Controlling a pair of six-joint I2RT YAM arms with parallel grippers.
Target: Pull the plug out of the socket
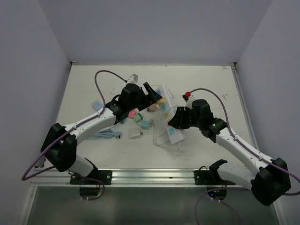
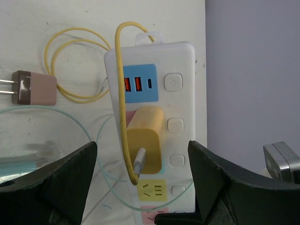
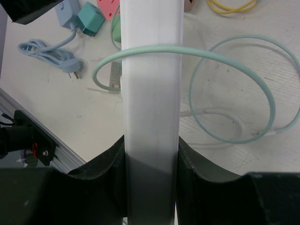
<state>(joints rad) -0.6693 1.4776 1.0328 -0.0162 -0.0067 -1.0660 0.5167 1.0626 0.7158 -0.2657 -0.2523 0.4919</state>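
My right gripper needs to set the white socket strip down on the table, a short gap from the brown adapter (image 1: 177, 104).
A white socket strip (image 1: 165, 110) is held up over the middle of the table. In the left wrist view a yellow plug (image 2: 145, 138) sits in the strip (image 2: 180, 93), just below its blue USB panel, with a yellow cable (image 2: 121, 70) running out of it. My left gripper (image 2: 142, 145) is open, one finger on each side of the plug and neither touching it. My right gripper (image 3: 151, 157) is shut on the strip's near end (image 3: 151, 84), with both fingers (image 3: 110, 164) pressed against its sides.
A brown adapter (image 2: 35, 87) and yellow cable loops (image 2: 70, 47) lie left of the strip. A mint cable (image 3: 234, 61) drapes over it. A blue cable (image 3: 47, 51), a teal plug (image 3: 90, 18) and other small adapters (image 1: 136, 115) lie to the left. The purple wall (image 2: 253, 70) stands close.
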